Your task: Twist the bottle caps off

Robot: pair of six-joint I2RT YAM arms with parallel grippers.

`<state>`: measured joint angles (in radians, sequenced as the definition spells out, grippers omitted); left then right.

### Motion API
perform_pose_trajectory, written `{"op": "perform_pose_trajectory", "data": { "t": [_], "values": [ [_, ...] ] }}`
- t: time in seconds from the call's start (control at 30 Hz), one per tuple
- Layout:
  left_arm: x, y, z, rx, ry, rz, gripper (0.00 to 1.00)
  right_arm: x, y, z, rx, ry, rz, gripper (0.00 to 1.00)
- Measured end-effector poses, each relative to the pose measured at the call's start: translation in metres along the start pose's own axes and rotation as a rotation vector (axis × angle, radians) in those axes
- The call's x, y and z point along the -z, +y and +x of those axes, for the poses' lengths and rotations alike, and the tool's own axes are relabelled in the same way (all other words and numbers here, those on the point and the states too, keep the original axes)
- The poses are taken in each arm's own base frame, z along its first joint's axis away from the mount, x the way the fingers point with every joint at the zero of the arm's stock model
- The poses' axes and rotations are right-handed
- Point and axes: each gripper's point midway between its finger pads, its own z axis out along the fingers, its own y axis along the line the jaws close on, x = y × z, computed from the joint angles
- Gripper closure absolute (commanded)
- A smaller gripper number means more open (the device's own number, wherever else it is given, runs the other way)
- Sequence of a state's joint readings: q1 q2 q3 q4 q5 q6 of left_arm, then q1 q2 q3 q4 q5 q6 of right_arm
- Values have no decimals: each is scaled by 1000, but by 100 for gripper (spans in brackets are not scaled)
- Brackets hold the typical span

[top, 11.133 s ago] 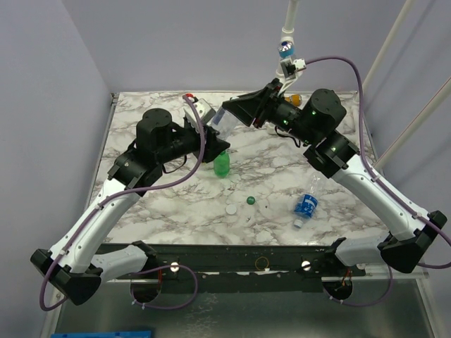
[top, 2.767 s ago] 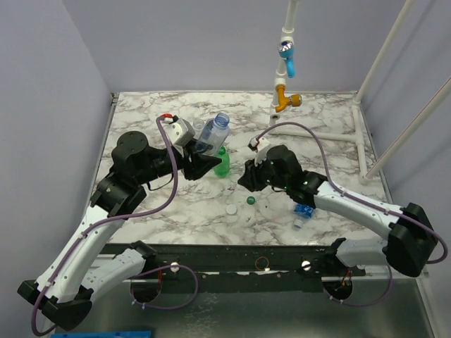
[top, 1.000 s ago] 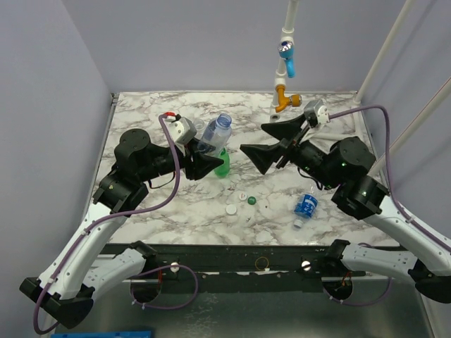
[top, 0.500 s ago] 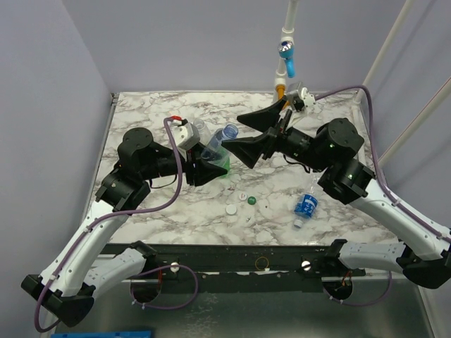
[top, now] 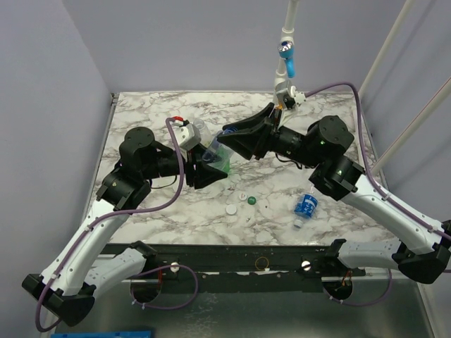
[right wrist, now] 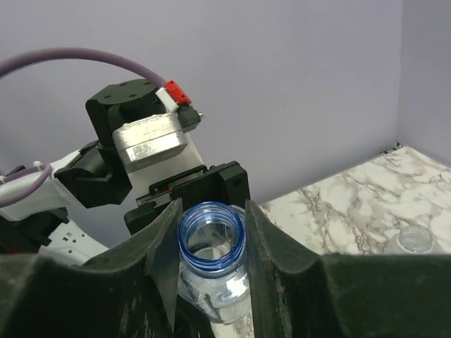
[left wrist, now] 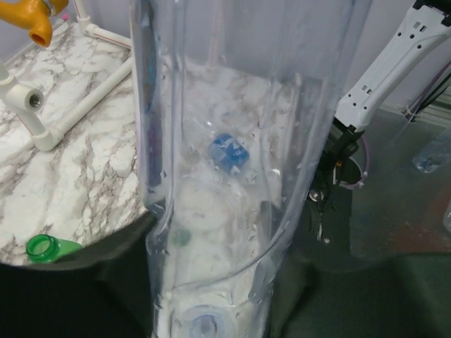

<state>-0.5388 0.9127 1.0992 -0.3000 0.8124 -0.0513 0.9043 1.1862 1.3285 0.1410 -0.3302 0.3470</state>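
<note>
My right hand will release the tall clear bottle, now tilted above the green bottle, upright on the marble (top: 244, 160) between the green bottle and the white pipe stand.
My left gripper (top: 206, 165) is shut on the body of a tall clear bottle (top: 213, 148), which tilts up and to the right. This bottle (left wrist: 232, 105) fills the left wrist view. My right gripper (top: 225, 136) has come in from the right, and its fingers (right wrist: 163, 243) press on both sides of the bottle's blue threaded neck (right wrist: 211, 232). The mouth is open, with no cap on it. A green bottle (left wrist: 44, 246) stands under the grippers, its mouth open too. A green cap (top: 250, 200) and white caps (top: 231, 209) lie loose on the marble. A small blue-labelled bottle (top: 305, 205) lies at the right.
A white pipe stand with a blue valve (top: 286, 53) and an orange valve (left wrist: 35, 15) rises at the back. White pipes (left wrist: 84, 105) run along the table's right side. Another clear open bottle (right wrist: 416, 241) stands behind the left wrist.
My right gripper has swung left to the bottle's mouth and closed its wide-open fingers on the neck. My left arm has tilted the bottle lower, toward the right gripper.
</note>
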Motion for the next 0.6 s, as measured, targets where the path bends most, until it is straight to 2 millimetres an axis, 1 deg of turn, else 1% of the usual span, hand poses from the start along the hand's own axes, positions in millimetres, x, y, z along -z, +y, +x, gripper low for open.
{"op": "perform_pose_trajectory", "data": {
  "t": [0.03, 0.07, 0.1, 0.23, 0.37, 0.5, 0.6],
  "values": [
    [0, 0, 0, 1, 1, -2, 10, 0, -1, 0, 0, 1, 3, 95],
    [0, 0, 1, 4, 2, -2, 4, 0, -1, 0, 4, 2, 7, 98],
    [0, 1, 1, 5, 2, -8, 1, 0, -3, 1, 7, 6, 15, 99],
    [3, 6, 1, 3, -3, -49, 1, 3, -17, 11, 32, 43, 79, 100],
    [10, 10, 8, 2, 9, -111, 1, 9, -40, 22, 98, 93, 189, 99],
    [23, 22, 17, -34, 44, -213, 1, 20, -72, 32, 200, 138, 334, 100],
    [33, 33, 25, -47, 90, -300, 1, 32, -104, 46, 277, 178, 450, 99]
  ]
}}
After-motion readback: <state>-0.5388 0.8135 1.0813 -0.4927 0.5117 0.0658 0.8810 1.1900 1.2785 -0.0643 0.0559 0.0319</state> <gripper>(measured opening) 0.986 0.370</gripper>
